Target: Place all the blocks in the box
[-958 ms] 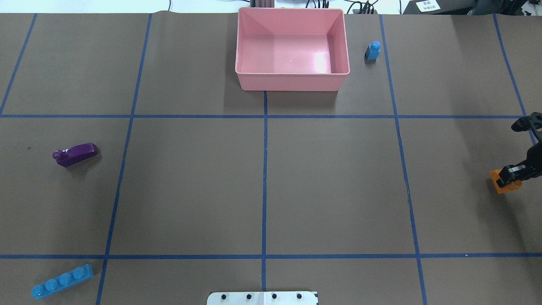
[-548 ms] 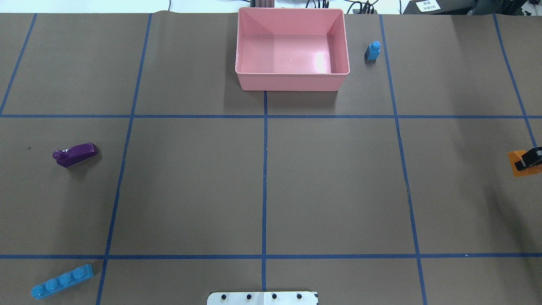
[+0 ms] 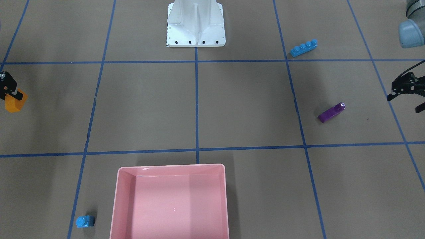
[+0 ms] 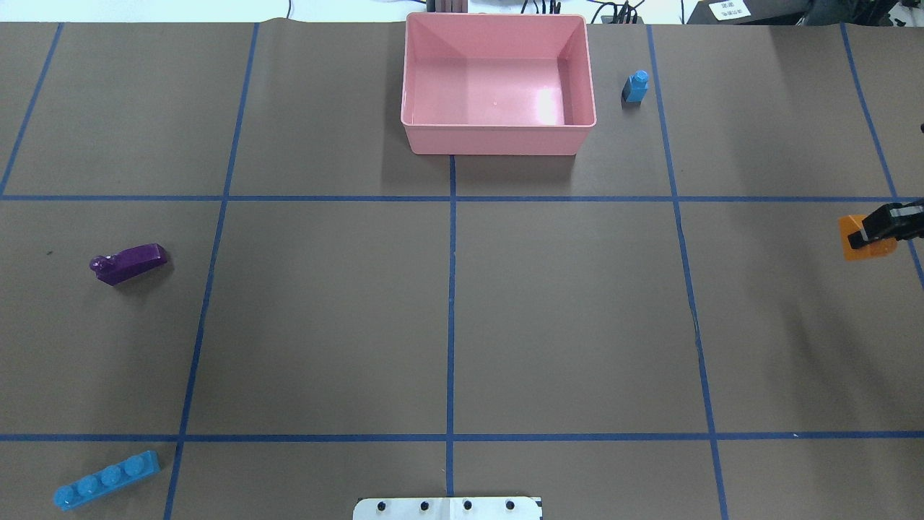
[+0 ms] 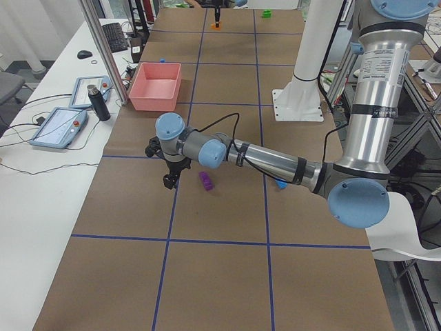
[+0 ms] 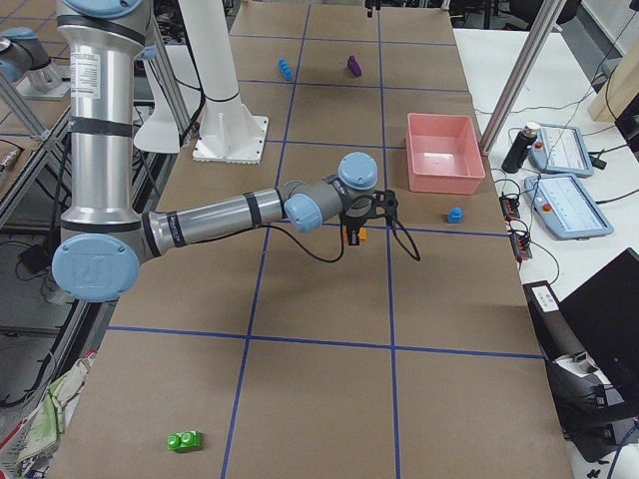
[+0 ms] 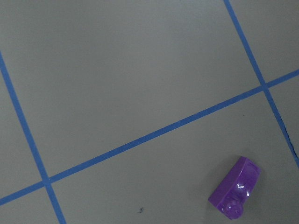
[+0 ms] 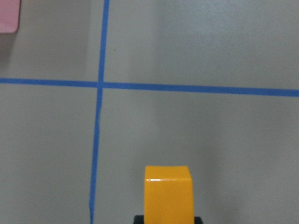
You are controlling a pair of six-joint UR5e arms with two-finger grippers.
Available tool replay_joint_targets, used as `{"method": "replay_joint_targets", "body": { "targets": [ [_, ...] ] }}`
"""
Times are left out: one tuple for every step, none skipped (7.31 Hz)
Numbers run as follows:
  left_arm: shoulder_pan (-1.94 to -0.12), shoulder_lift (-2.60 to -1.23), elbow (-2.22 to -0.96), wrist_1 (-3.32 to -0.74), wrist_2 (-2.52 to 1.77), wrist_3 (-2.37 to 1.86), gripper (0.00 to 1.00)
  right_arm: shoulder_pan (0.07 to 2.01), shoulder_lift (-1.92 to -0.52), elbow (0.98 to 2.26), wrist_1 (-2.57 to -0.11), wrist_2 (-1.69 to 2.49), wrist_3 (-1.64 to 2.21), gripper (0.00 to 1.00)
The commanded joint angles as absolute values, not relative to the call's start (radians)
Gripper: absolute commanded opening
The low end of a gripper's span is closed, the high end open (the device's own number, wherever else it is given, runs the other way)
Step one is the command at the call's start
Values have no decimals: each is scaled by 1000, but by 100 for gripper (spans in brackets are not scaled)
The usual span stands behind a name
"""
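Observation:
I move my left gripper to the purple block next and close it on its end with the round stud (image 3: 339,107) (image 7: 232,202).
The pink box (image 4: 498,137) stands empty at the far middle of the table, at the near middle in the front view (image 3: 171,167). My right gripper (image 4: 872,231) is shut on the orange block (image 4: 866,251) and holds it above the table at the right edge; the right wrist view shows the block (image 8: 167,191). My left gripper (image 3: 406,99) is open and empty, a little outward of the purple block (image 3: 331,112), which lies on its side (image 4: 128,263). The long blue block (image 4: 106,480) lies near left. The short blue block (image 4: 635,87) stands right of the box. The green block (image 6: 185,440) lies far off to my right.
The white robot base (image 4: 447,508) sits at the near middle edge. Blue tape lines divide the brown table into squares. A side table with tablets (image 6: 569,205) runs behind the box.
My right gripper has carried the orange block toward the far side of the table, along the right edge. The other blocks and the box have not moved.

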State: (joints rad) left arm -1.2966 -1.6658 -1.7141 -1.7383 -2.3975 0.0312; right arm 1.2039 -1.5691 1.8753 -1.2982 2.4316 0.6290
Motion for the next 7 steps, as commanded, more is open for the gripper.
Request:
{"method": "replay_joint_targets", "body": {
  "targets": [
    [-1177, -1599, -1715, -1897, -2363, 31, 100, 1204, -1432, 1875, -1315, 2434, 724, 0],
    [-1122, -1591, -1715, -1917, -2306, 31, 100, 1204, -1408, 1881, -1315, 2434, 726, 0],
    [-1088, -1591, -1715, -1917, -2289, 29, 100, 1204, -1382, 1879, -1315, 2433, 726, 0],
    [-1044, -1592, -1715, -1919, -2263, 28, 100, 1204, -1356, 1876, -1316, 2433, 741, 0],
    [-1011, -1597, -1713, -1919, -2258, 25, 100, 1204, -1342, 1876, -1316, 2433, 741, 0],
    [-991, -1598, -1712, -1919, -2258, 22, 100, 1204, -1326, 1873, -1315, 2431, 745, 0],
    [-977, -1601, -1707, -1919, -2258, 21, 100, 1204, -1297, 1871, -1315, 2431, 790, 0]
  ]
}}
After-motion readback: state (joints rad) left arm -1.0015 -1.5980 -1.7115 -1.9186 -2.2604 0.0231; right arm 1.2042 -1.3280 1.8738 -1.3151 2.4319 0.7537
